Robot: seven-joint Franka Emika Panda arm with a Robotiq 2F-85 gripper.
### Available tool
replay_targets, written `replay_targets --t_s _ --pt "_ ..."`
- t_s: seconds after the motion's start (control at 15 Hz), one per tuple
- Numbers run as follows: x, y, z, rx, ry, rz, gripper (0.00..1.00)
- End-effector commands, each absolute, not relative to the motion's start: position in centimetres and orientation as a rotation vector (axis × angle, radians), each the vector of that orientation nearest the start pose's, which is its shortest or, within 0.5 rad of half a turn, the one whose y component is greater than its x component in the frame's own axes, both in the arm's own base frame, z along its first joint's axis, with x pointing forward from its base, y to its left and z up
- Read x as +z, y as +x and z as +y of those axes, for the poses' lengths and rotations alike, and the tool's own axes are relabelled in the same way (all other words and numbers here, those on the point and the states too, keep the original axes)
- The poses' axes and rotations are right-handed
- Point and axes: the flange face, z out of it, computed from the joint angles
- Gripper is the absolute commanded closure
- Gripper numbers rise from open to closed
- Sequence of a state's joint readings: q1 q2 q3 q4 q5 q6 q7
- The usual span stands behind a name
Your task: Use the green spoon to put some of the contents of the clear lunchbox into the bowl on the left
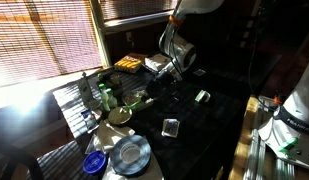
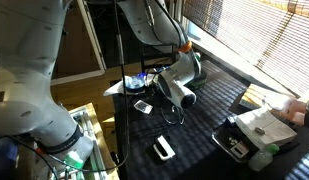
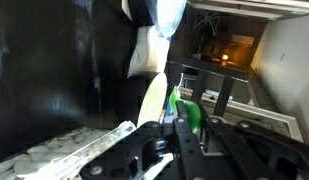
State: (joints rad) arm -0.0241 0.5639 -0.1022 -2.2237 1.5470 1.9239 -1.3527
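Note:
Next, I release the green spoon, now held above the dark table, on top of the contents in the clear lunchbox (image 1: 150,88).
My gripper (image 3: 180,128) is shut on the green spoon (image 3: 187,112), whose green part sticks up between the fingers in the wrist view. In both exterior views the gripper (image 1: 166,70) (image 2: 184,95) hangs above the dark table, towards the back. The clear lunchbox (image 1: 140,100) with white contents sits on the table in front of and below the gripper. A pale bowl (image 1: 119,116) stands just beside it, nearer the window. The spoon shows as a streak of green by the pale bowl in exterior view 1.
A yellow food tray (image 1: 129,63) lies at the back by the blinds. A silver dish (image 1: 129,152), a blue lid (image 1: 93,162), green bottles (image 1: 106,97), a small clear cup (image 1: 171,127) and white-topped containers (image 1: 202,96) (image 2: 164,148) stand on the table.

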Motion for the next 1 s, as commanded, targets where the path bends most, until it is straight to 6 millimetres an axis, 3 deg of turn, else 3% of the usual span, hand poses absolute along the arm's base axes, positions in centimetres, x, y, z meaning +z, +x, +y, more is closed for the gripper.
replay_targets --t_s 0.0,0.2,0.73,0.93 --pt "11.4 49.5 1.4 -0.432 -2.032 -0.042 0.97" --pt "11.5 50.0 1.8 -0.563 -2.044 -0.099 0.97" --pt "11.7 49.4 1.3 -0.784 -2.057 -0.554 0.97" --pt "12.0 49.6 0.8 -0.816 -2.037 -0.520 0.97"
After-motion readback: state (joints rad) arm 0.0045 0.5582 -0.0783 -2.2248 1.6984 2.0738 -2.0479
